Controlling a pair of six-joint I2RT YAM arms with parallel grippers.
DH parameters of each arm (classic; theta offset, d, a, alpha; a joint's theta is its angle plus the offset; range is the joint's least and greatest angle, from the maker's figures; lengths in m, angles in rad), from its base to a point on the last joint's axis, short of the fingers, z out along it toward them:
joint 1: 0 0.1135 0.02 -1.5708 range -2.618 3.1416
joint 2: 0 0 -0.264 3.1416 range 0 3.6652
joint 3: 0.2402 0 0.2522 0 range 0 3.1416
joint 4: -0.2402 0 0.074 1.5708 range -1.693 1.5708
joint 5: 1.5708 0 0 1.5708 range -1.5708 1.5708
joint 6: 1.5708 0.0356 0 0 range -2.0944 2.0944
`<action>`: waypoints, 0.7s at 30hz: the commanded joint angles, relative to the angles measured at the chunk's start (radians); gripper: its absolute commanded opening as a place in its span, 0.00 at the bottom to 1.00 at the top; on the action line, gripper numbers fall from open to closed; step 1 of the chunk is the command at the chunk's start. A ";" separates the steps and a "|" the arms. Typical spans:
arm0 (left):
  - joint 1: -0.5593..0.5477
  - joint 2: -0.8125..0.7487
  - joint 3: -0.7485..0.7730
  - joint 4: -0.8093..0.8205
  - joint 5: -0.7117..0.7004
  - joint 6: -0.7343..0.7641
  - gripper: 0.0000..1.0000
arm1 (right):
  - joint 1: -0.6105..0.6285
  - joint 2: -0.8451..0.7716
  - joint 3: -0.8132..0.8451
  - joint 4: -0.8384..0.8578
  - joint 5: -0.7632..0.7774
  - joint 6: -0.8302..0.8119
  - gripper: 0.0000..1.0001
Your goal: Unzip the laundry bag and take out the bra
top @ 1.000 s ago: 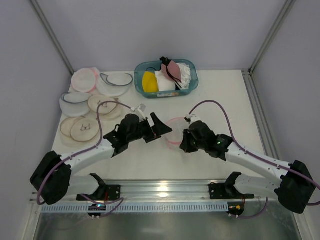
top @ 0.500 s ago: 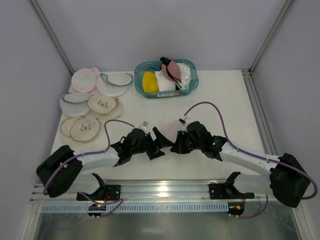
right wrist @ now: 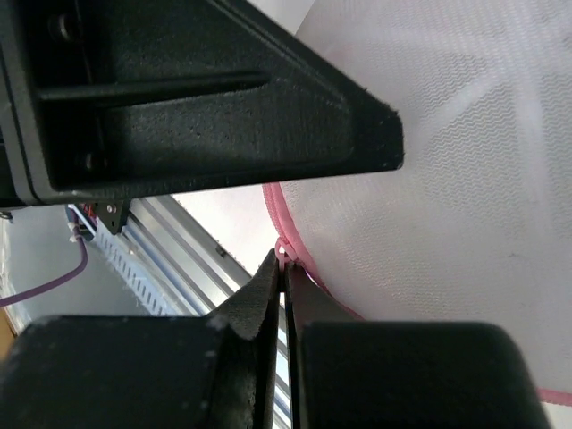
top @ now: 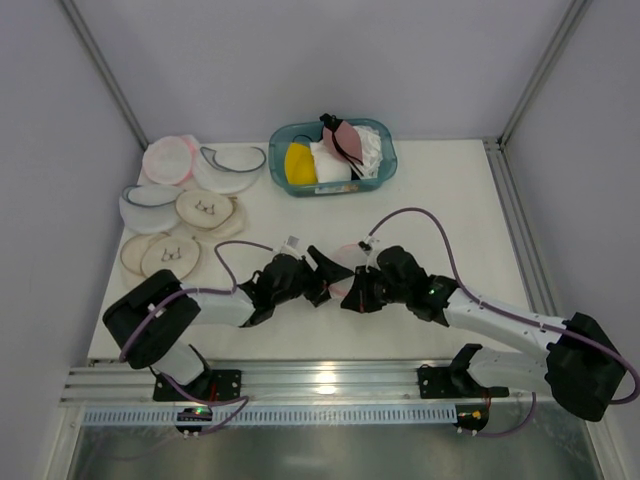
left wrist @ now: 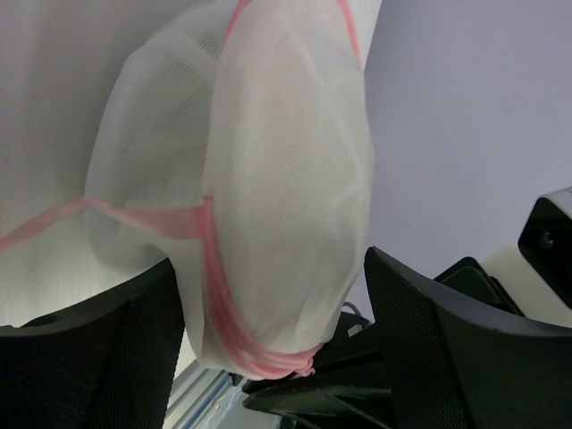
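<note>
The laundry bag sits loose in my left fingers, which should pinch the pink zipper rim [left wrist: 234, 326] near the pull before my right gripper pulls.
The laundry bag [top: 345, 260], white mesh with a pink zipper rim, is held up between my two grippers near the front middle of the table. My left gripper [top: 322, 273] is open around its left side. In the left wrist view the domed bag [left wrist: 277, 179] fills the gap between the left gripper's [left wrist: 268, 264] wide-set fingers. My right gripper [top: 353, 291] is shut on the pink zipper pull [right wrist: 282, 248] at the bag's rim, seen at the fingertips of the right gripper [right wrist: 280, 259]. The bra is hidden inside the mesh.
A teal basket [top: 383, 170] at the back holds a yellow bra [top: 298, 163] and a mauve bra [top: 345, 140]. A pinker pouch [top: 168, 160], navy-trimmed pouches [top: 232, 166] and beige round pieces [top: 165, 258] lie at the back left. The metal rail [top: 320, 385] runs along the near edge.
Both grippers have come nearer to the front edge and closer together with the bag between them. The left arm has lowered its gripper.
</note>
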 commanded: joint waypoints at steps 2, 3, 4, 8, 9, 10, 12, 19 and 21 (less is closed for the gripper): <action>0.001 0.020 0.039 0.114 -0.066 -0.024 0.76 | 0.003 -0.045 -0.003 0.030 -0.047 -0.025 0.04; 0.001 0.023 0.042 0.112 -0.064 -0.024 0.75 | 0.003 -0.050 -0.006 0.024 -0.046 -0.028 0.04; 0.001 0.024 0.047 0.112 -0.063 -0.024 0.73 | 0.003 -0.054 -0.009 0.023 -0.044 -0.028 0.04; 0.001 0.032 0.055 0.115 -0.061 -0.022 0.54 | 0.001 -0.070 -0.004 -0.010 -0.023 -0.037 0.04; 0.001 0.034 0.056 0.115 -0.061 -0.022 0.43 | 0.003 -0.070 -0.001 -0.029 -0.017 -0.040 0.04; 0.001 0.034 0.056 0.112 -0.060 -0.019 0.37 | 0.003 -0.071 0.007 -0.040 -0.004 -0.048 0.04; 0.001 0.031 0.056 0.097 -0.060 -0.018 0.19 | 0.003 -0.068 0.019 -0.071 0.006 -0.052 0.04; 0.046 0.035 0.044 0.068 0.000 0.014 0.00 | 0.003 -0.054 0.069 -0.227 0.112 -0.086 0.04; 0.061 0.029 0.036 0.068 0.015 0.027 0.00 | 0.001 -0.059 0.077 -0.279 0.138 -0.095 0.04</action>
